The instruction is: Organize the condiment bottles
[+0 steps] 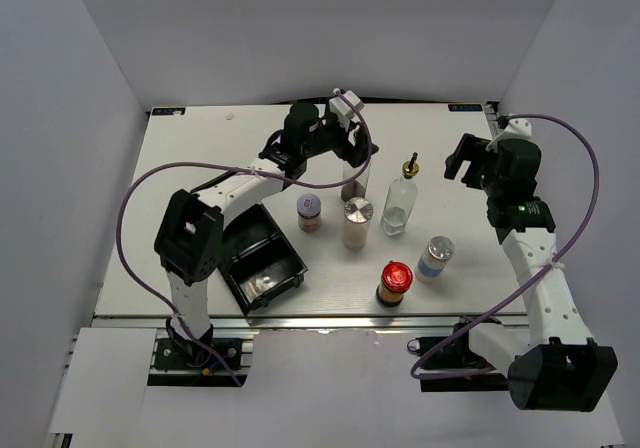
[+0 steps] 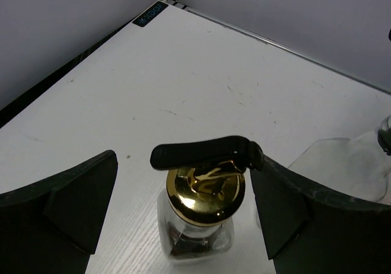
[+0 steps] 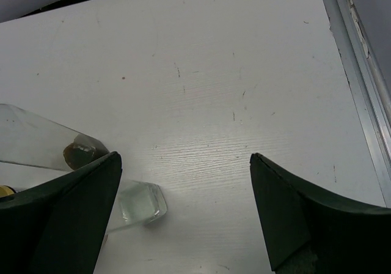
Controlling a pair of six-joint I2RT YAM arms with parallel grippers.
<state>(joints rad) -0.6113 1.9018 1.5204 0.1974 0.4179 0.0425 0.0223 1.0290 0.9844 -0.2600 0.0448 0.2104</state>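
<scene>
My right gripper is going to close on the gold spout (image 1: 410, 169) (image 3: 5, 191) of the tall clear bottle standing nearest to it.
Over the back middle of the table, my left gripper (image 1: 352, 148) hangs open above a tall clear bottle (image 1: 355, 181). In the left wrist view its gold cap with a black pourer (image 2: 204, 185) stands between my spread fingers (image 2: 79, 200), untouched. A second tall clear bottle (image 1: 399, 206) with a gold spout stands to the right. My right gripper (image 1: 463, 160) is open beyond it, and that bottle's glass base (image 3: 137, 203) shows beside my left finger (image 3: 67, 213). Short jars stand nearer: purple-lidded (image 1: 309, 211), silver-lidded (image 1: 357, 223), red-lidded (image 1: 395, 281) and silver-lidded with a blue label (image 1: 435, 257).
A black divided tray (image 1: 262, 260) lies at the front left, under the left arm's forearm. The table's metal right edge (image 3: 360, 84) runs close to the right gripper. Purple cables loop off both arms.
</scene>
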